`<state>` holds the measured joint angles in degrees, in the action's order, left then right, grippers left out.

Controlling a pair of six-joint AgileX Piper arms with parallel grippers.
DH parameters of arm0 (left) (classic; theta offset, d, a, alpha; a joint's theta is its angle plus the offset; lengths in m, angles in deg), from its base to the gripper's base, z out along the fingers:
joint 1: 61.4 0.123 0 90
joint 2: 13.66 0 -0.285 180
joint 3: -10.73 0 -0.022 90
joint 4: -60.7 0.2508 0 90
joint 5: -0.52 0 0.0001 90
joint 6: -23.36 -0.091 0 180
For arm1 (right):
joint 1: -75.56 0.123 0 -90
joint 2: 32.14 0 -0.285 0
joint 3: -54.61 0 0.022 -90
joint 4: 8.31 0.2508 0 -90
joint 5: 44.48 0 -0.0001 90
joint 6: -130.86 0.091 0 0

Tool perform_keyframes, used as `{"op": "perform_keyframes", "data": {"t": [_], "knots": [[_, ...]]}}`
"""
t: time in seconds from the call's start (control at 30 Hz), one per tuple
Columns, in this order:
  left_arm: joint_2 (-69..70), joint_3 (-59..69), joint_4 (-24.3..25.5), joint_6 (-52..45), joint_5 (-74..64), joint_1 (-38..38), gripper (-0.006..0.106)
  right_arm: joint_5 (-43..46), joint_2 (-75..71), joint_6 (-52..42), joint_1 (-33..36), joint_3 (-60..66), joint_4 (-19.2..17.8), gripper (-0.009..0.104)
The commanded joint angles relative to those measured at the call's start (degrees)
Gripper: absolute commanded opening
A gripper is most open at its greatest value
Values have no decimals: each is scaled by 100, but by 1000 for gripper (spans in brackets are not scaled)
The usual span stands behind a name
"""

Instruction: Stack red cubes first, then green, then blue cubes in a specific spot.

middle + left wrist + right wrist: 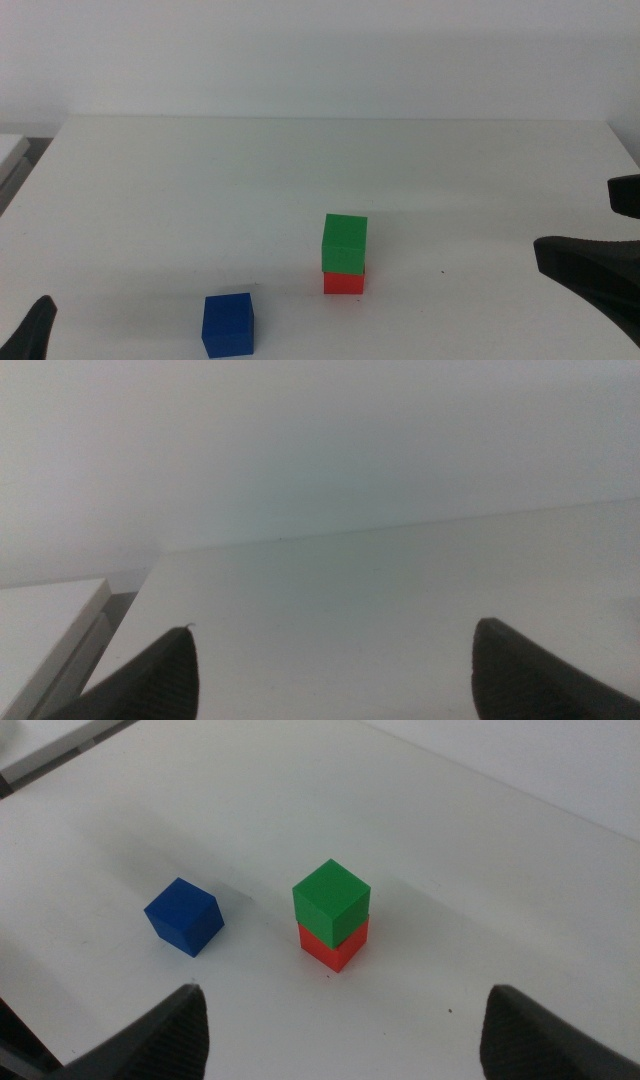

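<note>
The left gripper next grips the blue cube's opposite sides (250,322); blue goes above green.
A green cube (345,243) (331,898) sits squarely on top of a red cube (344,282) (335,945) near the table's front middle. The blue cube (228,324) (184,916) lies alone on the table, left of and in front of that stack. My right gripper (575,225) (345,1005) hovers open and empty to the right of the stack, well clear of it. My left gripper (38,330) (335,630) waits open at the front left corner, holding nothing. A small dark dot shows on the table.
The white tabletop (320,170) ends at a far edge below a plain wall. A white flat object (10,155) (50,620) lies beyond the table's left edge.
</note>
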<state>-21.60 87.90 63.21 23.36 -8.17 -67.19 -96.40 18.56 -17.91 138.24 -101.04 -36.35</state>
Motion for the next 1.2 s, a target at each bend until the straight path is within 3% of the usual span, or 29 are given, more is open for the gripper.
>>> {"op": "perform_keyframes", "data": {"t": [0.0,0.13,0.27,0.53,0.7,0.73,0.8,0.9,1.0,1.17], "knots": [[16,5,3,0,71,3,94,95,-22,-8,6,33,-35,93],[-380,-272,-54,34,-234,3,94,95,-22,-8,6,33,-35,93],[-2248,-2254,-775,0,-1629,3,94,95,-22,-8,6,33,-35,93],[-5584,-5303,-1483,-131,-4425,-50,94,95,-22,-8,6,33,-35,93],[-7220,-6400,-884,416,-5413,-864,94,95,-22,-8,6,33,-35,93],[-7497,-6517,-772,712,-5390,-1104,94,95,-22,-8,6,33,-35,93],[-8138,-6729,-466,2205,-5579,-1758,94,95,-22,-8,6,33,-35,93],[-8556,-6745,-111,2897,-5483,-2252,94,95,-22,-8,6,33,-35,93],[-8956,-6745,-60,2881,-5067,-2352,94,95,-22,-8,6,33,-35,93],[-9546,-6714,-623,3065,-5077,-2337,94,95,-22,-8,6,33,-35,93]]}}
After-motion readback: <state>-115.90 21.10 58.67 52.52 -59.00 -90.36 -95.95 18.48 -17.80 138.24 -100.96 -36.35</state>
